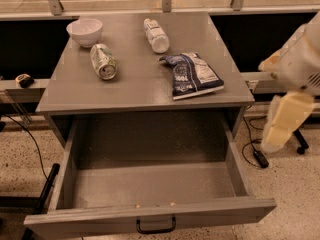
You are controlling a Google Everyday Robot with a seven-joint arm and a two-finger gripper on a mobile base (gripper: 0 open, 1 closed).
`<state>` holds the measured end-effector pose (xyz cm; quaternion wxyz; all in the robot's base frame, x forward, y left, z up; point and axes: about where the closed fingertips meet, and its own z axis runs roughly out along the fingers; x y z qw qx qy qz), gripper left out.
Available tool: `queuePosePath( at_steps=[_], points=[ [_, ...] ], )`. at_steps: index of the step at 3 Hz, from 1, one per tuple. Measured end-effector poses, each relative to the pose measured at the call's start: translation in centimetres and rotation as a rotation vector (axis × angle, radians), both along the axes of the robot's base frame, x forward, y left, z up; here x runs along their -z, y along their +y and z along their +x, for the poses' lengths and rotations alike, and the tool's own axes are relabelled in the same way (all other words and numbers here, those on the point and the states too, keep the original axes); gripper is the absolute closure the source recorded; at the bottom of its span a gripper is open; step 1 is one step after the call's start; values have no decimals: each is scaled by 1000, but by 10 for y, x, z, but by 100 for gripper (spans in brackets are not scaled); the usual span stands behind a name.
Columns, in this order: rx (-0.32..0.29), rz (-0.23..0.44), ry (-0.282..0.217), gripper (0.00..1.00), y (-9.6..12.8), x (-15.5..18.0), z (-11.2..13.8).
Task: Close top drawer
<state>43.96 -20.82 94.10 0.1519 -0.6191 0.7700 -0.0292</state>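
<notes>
My gripper should move next to the top drawer's front panel (207,223), beside the black handle on the side of the black plug, and close there.
The top drawer (150,186) is pulled far out of the grey cabinet and is empty inside. Its flat grey front panel (90,221) runs along the bottom edge of the view, with a small black bar handle (156,226) at its centre. My gripper (282,124) hangs at the far right, beside the cabinet's right side and above the floor, apart from the drawer. It is a pale, blurred shape below the arm's white housing (300,59).
On the cabinet top (140,81) lie a white bowl (84,31), a tipped can (103,61), a plastic bottle on its side (156,35) and a dark chip bag (191,75). Cables and a black plug (260,158) lie on the floor at right.
</notes>
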Motion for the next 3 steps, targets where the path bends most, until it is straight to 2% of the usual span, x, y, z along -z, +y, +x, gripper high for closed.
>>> queuePosePath(
  at_steps=[1,2,3],
  points=[
    [-87,42,-7,0,19,59,-13],
    [-101,45,12,0,21,98,-22],
    [-107,45,29,0,22,100,-23]
  ],
)
